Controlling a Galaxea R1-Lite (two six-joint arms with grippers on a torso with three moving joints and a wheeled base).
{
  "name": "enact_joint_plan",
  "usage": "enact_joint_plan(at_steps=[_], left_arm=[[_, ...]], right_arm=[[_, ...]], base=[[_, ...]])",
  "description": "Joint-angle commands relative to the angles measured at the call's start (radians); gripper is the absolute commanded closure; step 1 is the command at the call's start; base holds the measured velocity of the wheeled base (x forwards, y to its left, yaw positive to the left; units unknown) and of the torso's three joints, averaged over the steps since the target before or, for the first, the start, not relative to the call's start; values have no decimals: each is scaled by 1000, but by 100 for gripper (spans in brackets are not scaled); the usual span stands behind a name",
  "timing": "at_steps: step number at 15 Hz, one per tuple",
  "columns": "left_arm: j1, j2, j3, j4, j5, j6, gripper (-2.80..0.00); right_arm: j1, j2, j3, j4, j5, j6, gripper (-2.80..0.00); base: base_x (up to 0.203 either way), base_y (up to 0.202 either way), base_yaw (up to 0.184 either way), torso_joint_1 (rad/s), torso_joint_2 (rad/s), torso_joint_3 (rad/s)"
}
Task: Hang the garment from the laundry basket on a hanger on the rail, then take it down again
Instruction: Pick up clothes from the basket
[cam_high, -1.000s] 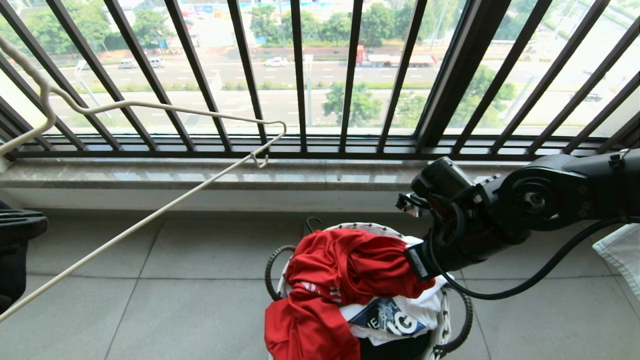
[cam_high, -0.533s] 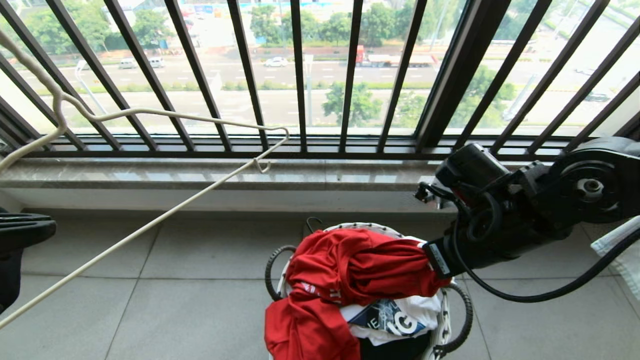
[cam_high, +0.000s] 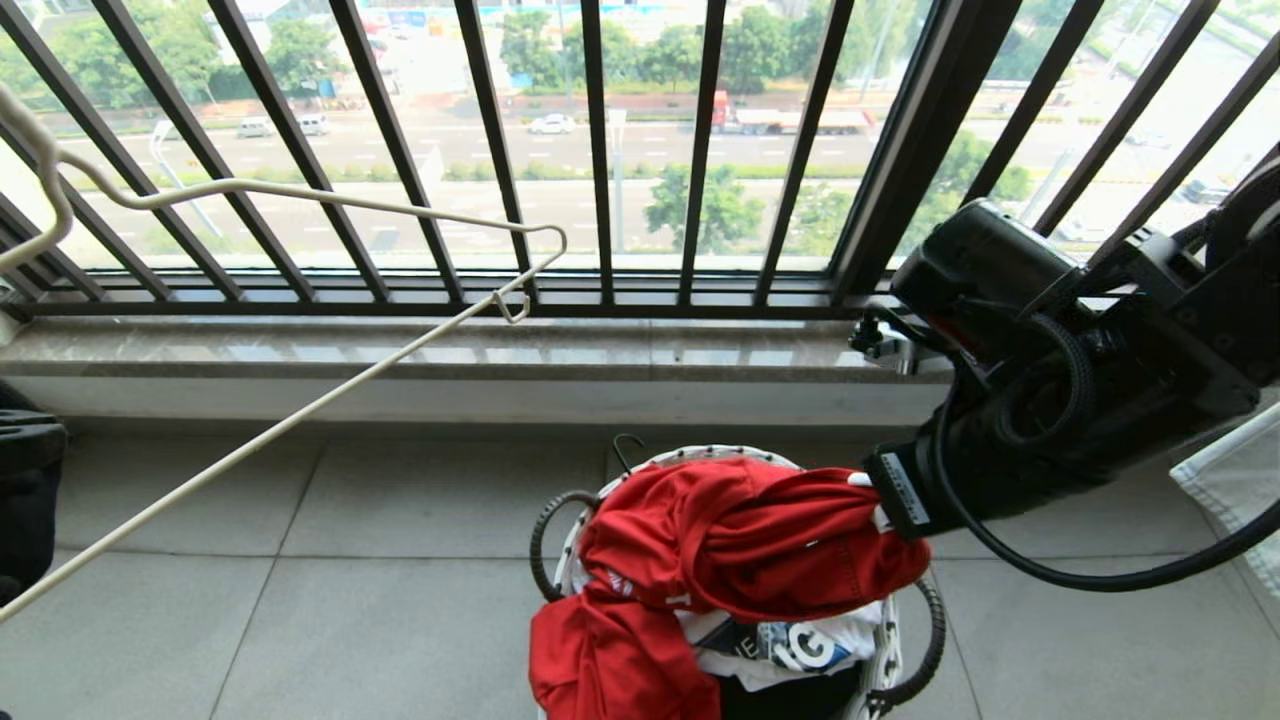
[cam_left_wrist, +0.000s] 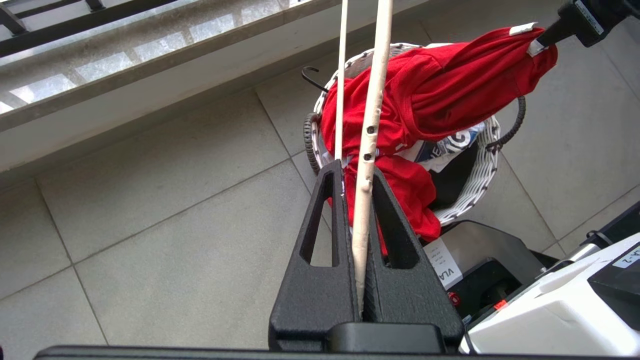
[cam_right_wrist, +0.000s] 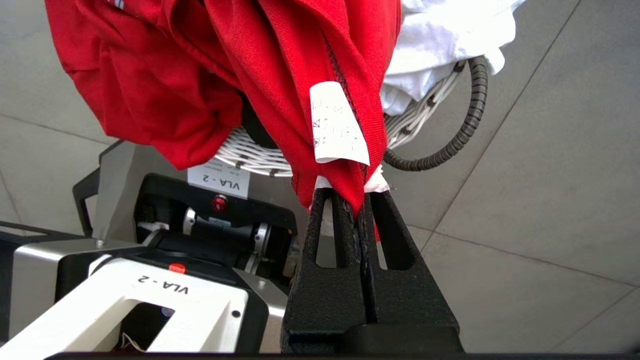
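Next, my right gripper lets go of the red garment's fold inside the white laundry basket (cam_high: 774, 570), close to the print on the T-shirt. That fold is now held up at the basket's side.
The red garment (cam_high: 740, 540) lies bunched over the white laundry basket (cam_high: 690, 452), with one part hanging down the basket's front. My right gripper (cam_right_wrist: 356, 196) is shut on a fold of the garment (cam_right_wrist: 280, 65) beside its white care label, and holds that fold up at the basket's right side (cam_high: 872, 488). To the left, my left gripper (cam_left_wrist: 356, 172) is shut on the cream wire hanger (cam_left_wrist: 370, 115). The hanger (cam_high: 300, 422) slants up across the left of the head view, its end in front of the window bars. The rail is out of view.
Dark window bars (cam_high: 600, 150) and a marble sill (cam_high: 500, 350) close off the far side. A white printed T-shirt (cam_high: 790, 645) lies in the basket under the garment. A pale cloth (cam_high: 1235, 490) hangs at the right edge. My own base (cam_right_wrist: 125, 295) stands just in front of the basket.
My right arm has risen and swung to the right, drawing the gripped fold of the garment up and rightwards over the basket. The hanger has shifted slightly in the left gripper.
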Motion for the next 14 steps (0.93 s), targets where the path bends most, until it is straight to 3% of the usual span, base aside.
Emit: enact_joint_plan(at_steps=[1, 7, 11, 14], left_arm=[[0, 7, 4, 3, 1, 0, 0], [0, 32, 24, 2, 1, 2, 0], [0, 27, 22, 2, 1, 2, 0], [0, 25, 21, 2, 1, 2, 0]], right_arm=[[-12, 92, -17, 10, -2, 11, 0], [-112, 285, -29, -141, -4, -23, 0], [-100, 316, -28, -282, 34, -73, 0], [-24, 327, -32, -289, 85, -86, 0]], base=[[0, 0, 0, 0, 0, 0], [0, 0, 0, 0, 0, 0], [0, 0, 0, 0, 0, 0], [0, 0, 0, 0, 0, 0]])
